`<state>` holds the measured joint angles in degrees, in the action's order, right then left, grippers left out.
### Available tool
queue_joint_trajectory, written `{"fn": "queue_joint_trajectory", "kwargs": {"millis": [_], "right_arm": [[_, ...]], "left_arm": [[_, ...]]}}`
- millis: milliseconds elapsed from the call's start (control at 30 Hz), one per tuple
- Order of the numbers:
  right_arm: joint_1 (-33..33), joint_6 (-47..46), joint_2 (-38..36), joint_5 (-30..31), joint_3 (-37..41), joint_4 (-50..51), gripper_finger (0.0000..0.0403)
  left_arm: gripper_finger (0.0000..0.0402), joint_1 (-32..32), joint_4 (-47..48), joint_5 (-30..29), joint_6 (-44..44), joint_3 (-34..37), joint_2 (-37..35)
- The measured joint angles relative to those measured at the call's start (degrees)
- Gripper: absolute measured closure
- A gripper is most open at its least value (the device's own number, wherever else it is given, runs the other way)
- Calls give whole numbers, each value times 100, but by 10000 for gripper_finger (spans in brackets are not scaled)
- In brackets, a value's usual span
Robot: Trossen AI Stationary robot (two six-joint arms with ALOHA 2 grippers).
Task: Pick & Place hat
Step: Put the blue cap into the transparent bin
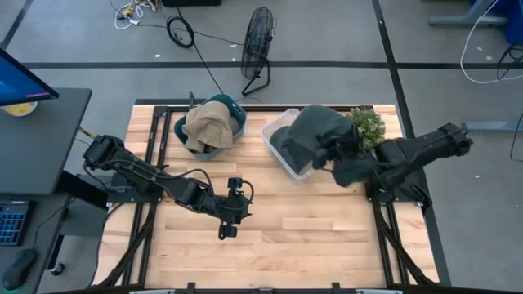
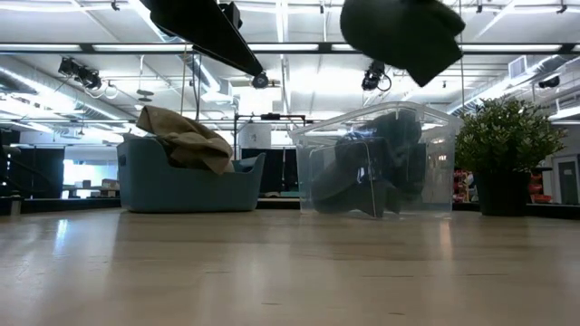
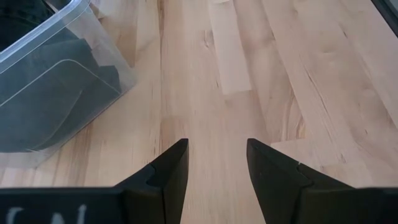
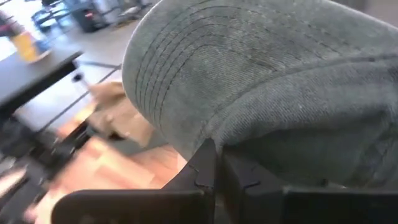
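Note:
The robot's right gripper will release the grey cap on top of the dark caps in the clear plastic bin (image 1: 292,142).
A dark grey cap (image 1: 317,129) hangs in the air over the clear plastic bin (image 1: 276,135). In the low view the cap (image 2: 403,36) is well above the bin (image 2: 435,122), which has more dark caps inside. My right gripper (image 1: 328,155) is shut on the grey cap. In its wrist view the stitched brim (image 4: 180,74) fills the picture above the gripper (image 4: 217,177). My left gripper (image 1: 230,216) hovers open over the middle of the table, touching nothing (image 3: 217,165). My right gripper pinches the grey cap between its two shut fingers (image 4: 202,171), on the fabric just under where the brim meets the crown (image 4: 249,146). The fingers come in roughly level from the table's right side. The cap is lifted clear, above the bin.
A blue tub (image 1: 237,122) with a tan cloth item (image 1: 204,124) heaped in it stands on the far left of the table. A potted plant (image 1: 369,126) sits at the far right, beside the bin. The near half of the wooden table (image 1: 310,245) is bare wood.

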<state>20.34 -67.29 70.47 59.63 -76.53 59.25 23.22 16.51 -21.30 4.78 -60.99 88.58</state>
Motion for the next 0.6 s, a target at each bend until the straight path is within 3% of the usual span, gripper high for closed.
{"fn": "queue_joint_trajectory", "kwargs": {"millis": [367,600], "right_arm": [[-1212,-136,412,-636,748,-1186,394],[-1677,-103,598,-1894,1250,-2141,394]], "left_arm": [[234,0,-2,0,0,0,0],[234,-1,2,2,0,-1,0]]}}
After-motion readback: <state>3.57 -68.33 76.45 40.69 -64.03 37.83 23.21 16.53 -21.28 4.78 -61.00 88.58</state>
